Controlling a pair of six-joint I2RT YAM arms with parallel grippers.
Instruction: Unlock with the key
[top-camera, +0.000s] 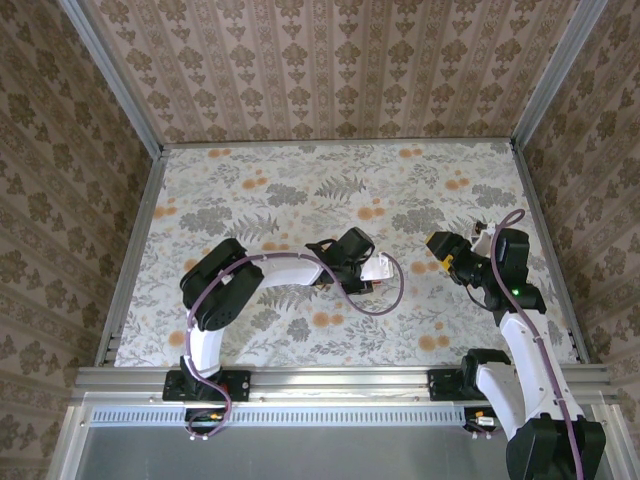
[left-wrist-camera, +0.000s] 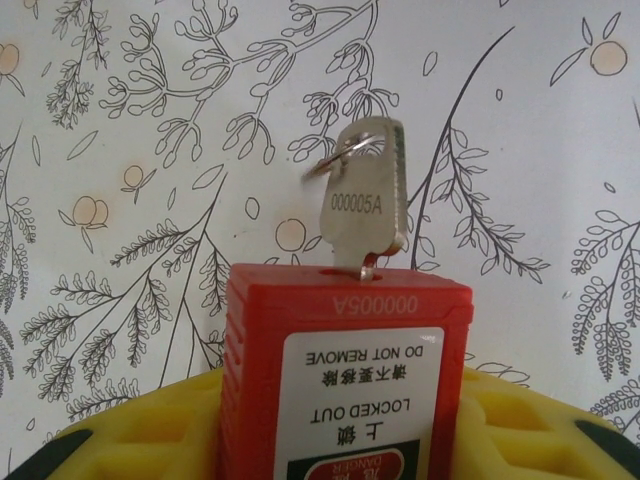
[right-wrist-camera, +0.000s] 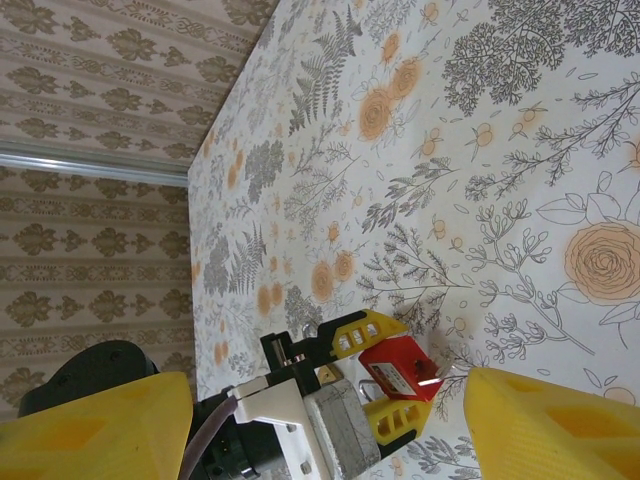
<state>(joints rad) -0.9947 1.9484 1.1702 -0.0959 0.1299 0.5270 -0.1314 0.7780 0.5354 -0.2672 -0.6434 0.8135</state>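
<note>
My left gripper is going to set the red padlock down on the floral tablecloth (top-camera: 375, 281) (left-wrist-camera: 346, 345) near the middle of the table. The red padlock is now held near the table's middle.
A red padlock (left-wrist-camera: 345, 370) with a white "LOCKED OUT" label stands between the yellow fingers (left-wrist-camera: 140, 435) of my left gripper (left-wrist-camera: 345, 425), which is shut on its body. A silver key (left-wrist-camera: 366, 205) stamped 000005A sticks out of the keyhole in the padlock's end, with a small ring through its head. From above, the left gripper (top-camera: 372, 272) holds the padlock near the table's middle. My right gripper (top-camera: 447, 256) hangs open a short way to its right, apart from the key. In the right wrist view the padlock (right-wrist-camera: 392, 366) and the key (right-wrist-camera: 440, 380) lie ahead, between my spread yellow fingers (right-wrist-camera: 555, 430).
The floral tablecloth (top-camera: 300, 190) covers the table, framed by metal rails (top-camera: 130, 260) at the sides and front. Patterned walls stand on three sides. A purple cable (top-camera: 330, 275) loops from the left arm over the cloth.
</note>
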